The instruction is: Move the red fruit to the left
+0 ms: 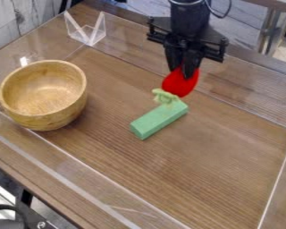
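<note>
My gripper should release the red fruit, now just above the green block's far end, and leave it on the bare wood [138, 75] behind the green block, over toward the wooden bowl.
The red fruit [175, 83], a small bright red strawberry with a pale green leafy end [160, 93], hangs just above the far end of the green block [159, 117]. My black gripper [181, 74] comes down from above and is shut on the red fruit's upper part. The fruit's top is hidden between the fingers. Whether its leafy end touches the block I cannot tell.
A wooden bowl [42, 92] stands at the left of the wooden table. Low clear plastic walls [83, 30] run around the table's edges, with a folded clear corner at the back left. Bare wood lies between the bowl and the block.
</note>
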`<move>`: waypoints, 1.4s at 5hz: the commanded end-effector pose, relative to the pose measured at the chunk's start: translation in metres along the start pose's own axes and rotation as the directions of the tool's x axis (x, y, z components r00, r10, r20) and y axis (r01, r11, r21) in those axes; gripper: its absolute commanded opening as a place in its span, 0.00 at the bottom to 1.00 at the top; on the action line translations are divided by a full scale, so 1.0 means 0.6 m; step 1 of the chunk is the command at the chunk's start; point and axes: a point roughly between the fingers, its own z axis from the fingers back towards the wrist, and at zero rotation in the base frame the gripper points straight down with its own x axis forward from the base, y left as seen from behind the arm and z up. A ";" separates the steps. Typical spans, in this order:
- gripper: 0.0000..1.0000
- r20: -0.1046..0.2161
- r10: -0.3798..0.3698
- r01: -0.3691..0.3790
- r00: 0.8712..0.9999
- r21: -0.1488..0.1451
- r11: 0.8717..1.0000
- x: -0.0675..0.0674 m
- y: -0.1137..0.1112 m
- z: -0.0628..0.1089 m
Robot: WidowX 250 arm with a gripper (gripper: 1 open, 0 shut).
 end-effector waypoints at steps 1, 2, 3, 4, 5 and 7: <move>0.00 0.061 0.068 -0.070 0.996 0.021 0.997 0.035 0.039 0.027; 0.00 0.056 0.121 -0.124 0.991 0.047 0.991 0.051 0.095 0.019; 0.00 0.046 0.186 -0.189 0.982 0.082 0.979 0.090 0.138 0.011; 0.00 0.029 0.235 -0.237 0.972 0.114 0.965 0.116 0.152 -0.003; 0.00 0.007 0.239 -0.238 0.971 0.142 0.961 0.115 0.178 -0.012; 0.00 -0.047 0.224 -0.213 0.974 0.174 0.961 0.103 0.196 -0.041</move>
